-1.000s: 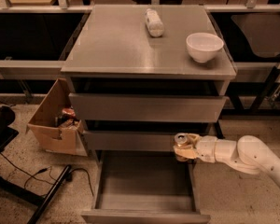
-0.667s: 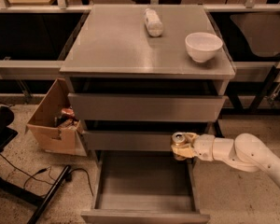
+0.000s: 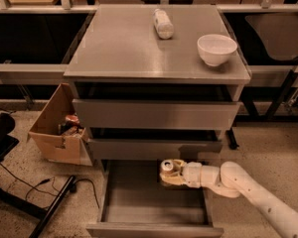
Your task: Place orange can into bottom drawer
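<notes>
The robot's gripper needs to let go of the orange can near the middle of the bottom drawer's inside (image 3: 142, 194), a little toward the cardboard box.
The bottom drawer (image 3: 139, 202) is pulled open, its flat grey floor bare. My gripper (image 3: 170, 173) reaches in from the right on a white arm and is shut on the orange can (image 3: 167, 166). The can is held upright over the back right part of the drawer, just below the front of the middle drawer (image 3: 154, 148). Only the can's silver top and a bit of its side show; the rest is covered by the gripper's fingers.
A whitish plastic bottle (image 3: 163, 23) lies on the cabinet top (image 3: 114, 48), and a white bowl (image 3: 216, 49) stands at its right. A cardboard box (image 3: 57, 133) with clutter sits on the floor at the left. Dark chair legs and cables (image 3: 44, 207) lie at bottom left.
The gripper with the can has moved left and a little down, from beside the drawer's right edge to over its back right part.
</notes>
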Robot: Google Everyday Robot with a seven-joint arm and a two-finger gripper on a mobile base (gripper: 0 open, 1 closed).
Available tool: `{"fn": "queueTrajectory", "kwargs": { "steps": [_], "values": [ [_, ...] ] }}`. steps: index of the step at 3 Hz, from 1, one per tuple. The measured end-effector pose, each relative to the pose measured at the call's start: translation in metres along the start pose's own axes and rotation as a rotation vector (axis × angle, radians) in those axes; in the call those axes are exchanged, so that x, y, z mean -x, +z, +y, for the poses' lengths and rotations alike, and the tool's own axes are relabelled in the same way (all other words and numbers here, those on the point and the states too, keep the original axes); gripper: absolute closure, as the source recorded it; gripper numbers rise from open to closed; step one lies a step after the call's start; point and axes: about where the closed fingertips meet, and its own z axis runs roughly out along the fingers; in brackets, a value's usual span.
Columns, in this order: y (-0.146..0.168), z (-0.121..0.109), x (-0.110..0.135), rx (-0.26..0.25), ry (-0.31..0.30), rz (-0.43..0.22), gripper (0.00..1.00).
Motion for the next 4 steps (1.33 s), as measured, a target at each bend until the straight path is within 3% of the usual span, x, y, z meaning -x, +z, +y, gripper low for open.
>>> {"fn": "queueTrajectory", "kwargs": {
  "steps": [1, 2, 3, 4],
  "values": [
    [0.061, 0.014, -0.052, 0.094, -0.009, -0.084, 1.0],
    [0.108, 0.019, -0.097, 0.159, -0.015, -0.109, 1.0],
    [0.14, 0.015, -0.134, 0.18, -0.017, -0.107, 1.0],
    [0.161, 0.011, -0.155, 0.172, -0.026, -0.105, 1.0]
  ]
}}
